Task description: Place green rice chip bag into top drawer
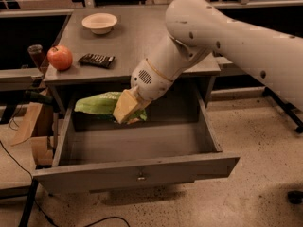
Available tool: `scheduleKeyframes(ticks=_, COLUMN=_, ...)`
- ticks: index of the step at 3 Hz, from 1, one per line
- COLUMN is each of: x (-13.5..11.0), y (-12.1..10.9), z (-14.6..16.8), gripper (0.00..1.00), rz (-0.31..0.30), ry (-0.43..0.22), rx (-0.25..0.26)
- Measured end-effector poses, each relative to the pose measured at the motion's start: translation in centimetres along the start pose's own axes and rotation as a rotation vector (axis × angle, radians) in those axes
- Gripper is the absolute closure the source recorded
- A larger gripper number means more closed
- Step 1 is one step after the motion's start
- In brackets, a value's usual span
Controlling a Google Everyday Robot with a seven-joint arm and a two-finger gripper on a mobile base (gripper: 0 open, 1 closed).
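Observation:
Next, my gripper lets go of the green rice chip bag in the drawer's back corner (104, 105) that is nearest to the cardboard.
The green rice chip bag (98, 104) is lime-green and crinkly, held in the air over the back left part of the open top drawer (137, 167). My gripper (124, 109), with yellowish fingers, is shut on the bag's right end, just below the cabinet top's front edge. The drawer is pulled fully out; its grey front panel has a small knob (140, 177) at the centre. The drawer's inside looks bare.
On the cabinet top (142, 37) sit a red apple (59, 57), a small dark ridged snack bar (96, 59) and a white bowl (99, 22). Cardboard (29, 126) leans at the left of the cabinet. My white arm crosses from the upper right.

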State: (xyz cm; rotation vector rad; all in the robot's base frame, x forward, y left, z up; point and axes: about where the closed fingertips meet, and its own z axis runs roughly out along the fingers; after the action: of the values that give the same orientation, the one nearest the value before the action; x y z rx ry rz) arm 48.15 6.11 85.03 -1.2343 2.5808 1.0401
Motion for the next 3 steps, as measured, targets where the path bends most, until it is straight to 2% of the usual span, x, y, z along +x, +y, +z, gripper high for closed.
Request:
scheduleKeyframes(ticks=1, x=-1.8, y=-1.5, z=6.3, gripper=1.00, rz=0.039, ry=0.066, rx=0.027)
scheduleKeyframes(ticks=2, x=-4.1, y=-3.4, z=9.5, gripper=1.00, rz=0.096, ry=0.074, rx=0.106)
scheduleKeyframes(ticks=3, x=-6.6, y=-5.4, z=11.0, gripper=1.00, rz=0.151, ry=0.045, rx=0.221)
